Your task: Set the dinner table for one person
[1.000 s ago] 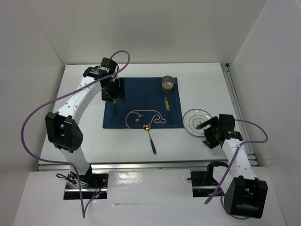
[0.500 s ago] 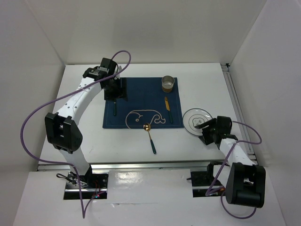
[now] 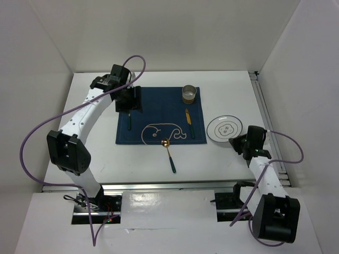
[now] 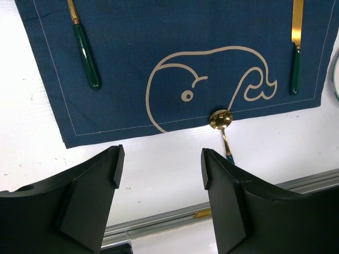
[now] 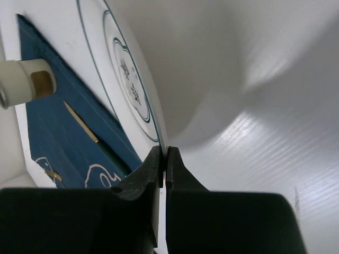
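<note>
I should release the plate, which now sits beside the placemat, with my right gripper on the placemat [image 3: 154,118] [image 5: 71,165] between the green-handled utensil and the knife.
On the white dinner table [image 3: 95,153] lies a dark blue placemat [image 3: 159,114] with a whale outline. A white plate [image 3: 224,129] with dark rings sits to its right. My right gripper [image 3: 237,142] is shut on the plate's near rim; in the right wrist view the rim [image 5: 159,138] runs into the closed jaws of that gripper [image 5: 164,159]. My left gripper [image 3: 131,103] hovers open over the mat's far left; in its wrist view it [image 4: 159,166] holds nothing. A green-handled utensil [image 4: 85,50] and a knife [image 4: 295,58] lie on the mat. A gold spoon [image 4: 221,120] crosses its near edge.
A small metal cup [image 3: 189,94] stands at the mat's far right corner. The spoon's green handle [image 3: 171,161] points toward the front rail [image 3: 159,185]. A metal rail [image 3: 265,116] runs along the table's right edge, to the right of the plate. White walls enclose the table.
My right gripper has closed from open onto the plate's rim, and the plate has shifted slightly toward the far right. The left arm has barely moved.
</note>
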### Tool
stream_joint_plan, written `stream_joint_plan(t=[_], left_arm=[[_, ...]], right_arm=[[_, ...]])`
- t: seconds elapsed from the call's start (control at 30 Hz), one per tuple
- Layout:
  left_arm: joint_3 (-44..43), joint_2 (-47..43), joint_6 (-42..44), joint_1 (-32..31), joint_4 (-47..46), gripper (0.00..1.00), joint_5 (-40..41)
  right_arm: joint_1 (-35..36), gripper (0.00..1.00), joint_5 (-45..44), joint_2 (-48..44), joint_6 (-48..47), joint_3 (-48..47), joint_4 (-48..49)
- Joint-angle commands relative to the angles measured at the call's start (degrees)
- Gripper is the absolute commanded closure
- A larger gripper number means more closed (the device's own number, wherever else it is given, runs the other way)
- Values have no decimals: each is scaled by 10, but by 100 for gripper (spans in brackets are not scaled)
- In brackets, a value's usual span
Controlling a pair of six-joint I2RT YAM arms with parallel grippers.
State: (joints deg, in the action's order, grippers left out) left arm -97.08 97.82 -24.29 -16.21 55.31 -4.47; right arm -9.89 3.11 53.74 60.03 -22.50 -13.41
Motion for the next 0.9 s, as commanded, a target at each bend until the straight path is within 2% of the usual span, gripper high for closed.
stream_joint_plan(t=[0.0, 0.1, 0.23, 0.37, 0.43, 0.47, 0.57, 0.7, 0.87], left_arm=[[-5, -15, 0, 0, -2, 23, 7], [-30, -9, 0, 0, 11, 23, 21], [-50, -16, -8, 0, 17, 23, 34], [-55, -41, -37, 0, 29, 23, 95], [-61, -54, -58, 0, 35, 22, 142], [-61, -69, -66, 0, 35, 22, 151], [-47, -112, -95, 6, 24, 22, 159], [-14, -136, -100, 11, 12, 22, 152], [-1, -131, -105, 11, 23, 22, 147]], right_arm=[[-1, 100, -17, -48, -68, -68, -20], [9, 100, 9, -48, -84, -123, -25], [88, 100, 29, -18, -102, -197, 12], [183, 100, 97, 82, -108, -265, 71], [222, 100, 116, 174, -114, -309, 78], [258, 100, 126, 204, -114, -356, 78], [304, 100, 150, 304, -110, -406, 86], [338, 100, 165, 396, -90, -459, 130], [363, 100, 170, 514, -76, -514, 136]])
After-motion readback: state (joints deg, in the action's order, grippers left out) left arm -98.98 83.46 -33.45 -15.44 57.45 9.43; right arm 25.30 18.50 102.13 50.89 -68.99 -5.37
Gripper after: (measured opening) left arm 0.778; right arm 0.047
